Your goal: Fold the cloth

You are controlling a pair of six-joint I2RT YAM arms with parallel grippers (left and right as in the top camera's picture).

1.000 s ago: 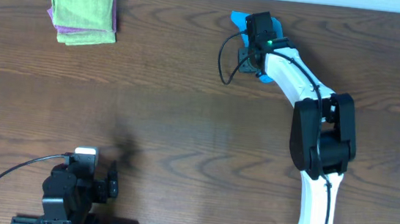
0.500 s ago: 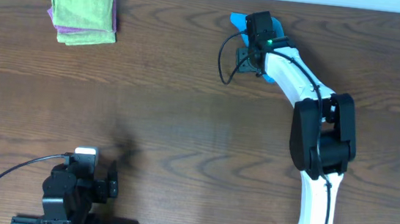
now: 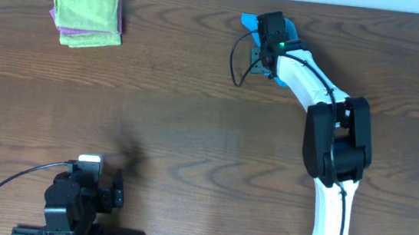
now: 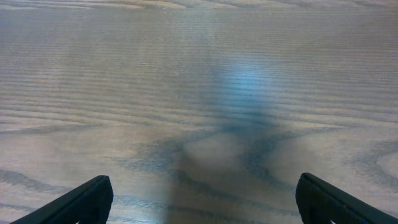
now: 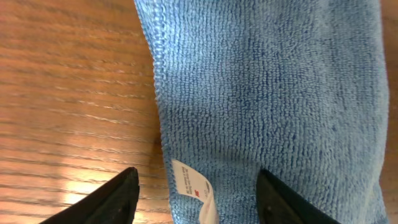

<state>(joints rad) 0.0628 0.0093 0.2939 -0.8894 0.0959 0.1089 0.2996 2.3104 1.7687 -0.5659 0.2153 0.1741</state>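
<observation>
The sky-blue cloth is near the far edge of the table, away from my left gripper, so next my right gripper pulls it closer by the white tag (image 5: 191, 180) before folding.
The sky-blue cloth (image 3: 248, 21) lies on the table at the far middle, mostly hidden under my right arm in the overhead view. In the right wrist view the cloth (image 5: 267, 93) fills the middle and right of the frame, with a white tag at its left edge. My right gripper (image 5: 198, 198) is open, its fingers straddling the cloth's left edge, one finger over bare wood and one over the cloth. It also shows in the overhead view (image 3: 268, 27). My left gripper (image 4: 199, 200) is open and empty above bare wood; it sits at the near left (image 3: 106, 188).
A folded lime-green cloth (image 3: 89, 9) lies on a purple one (image 3: 53, 14) at the far left corner. The table's far edge runs just behind the blue cloth.
</observation>
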